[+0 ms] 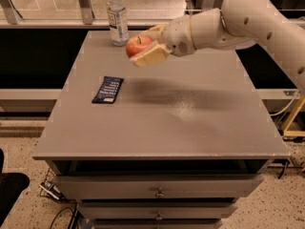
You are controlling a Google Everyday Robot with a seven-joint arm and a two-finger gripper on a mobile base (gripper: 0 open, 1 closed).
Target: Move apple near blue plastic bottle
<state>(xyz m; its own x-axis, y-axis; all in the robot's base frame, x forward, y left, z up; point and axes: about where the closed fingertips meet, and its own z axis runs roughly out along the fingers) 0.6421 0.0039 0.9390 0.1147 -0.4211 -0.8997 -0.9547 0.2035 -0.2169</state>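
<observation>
My gripper needs to let go of the apple on the far end of the grey table (139, 43), next to the clear plastic bottle.
My gripper (143, 46) is shut on the red-orange apple (137, 45) and holds it in the air above the far part of the grey table (190, 128). The plastic bottle (117, 17), clear with a white cap and a blue-and-white label, stands upright at the table's far left edge. The apple hangs just to the right of the bottle and a little nearer to me. My white arm (238, 23) reaches in from the upper right.
A flat dark blue snack wrapper (108, 89) lies on the left side of the table. Drawers (157, 192) sit below the tabletop at the front. A metal railing (86, 4) runs behind the table.
</observation>
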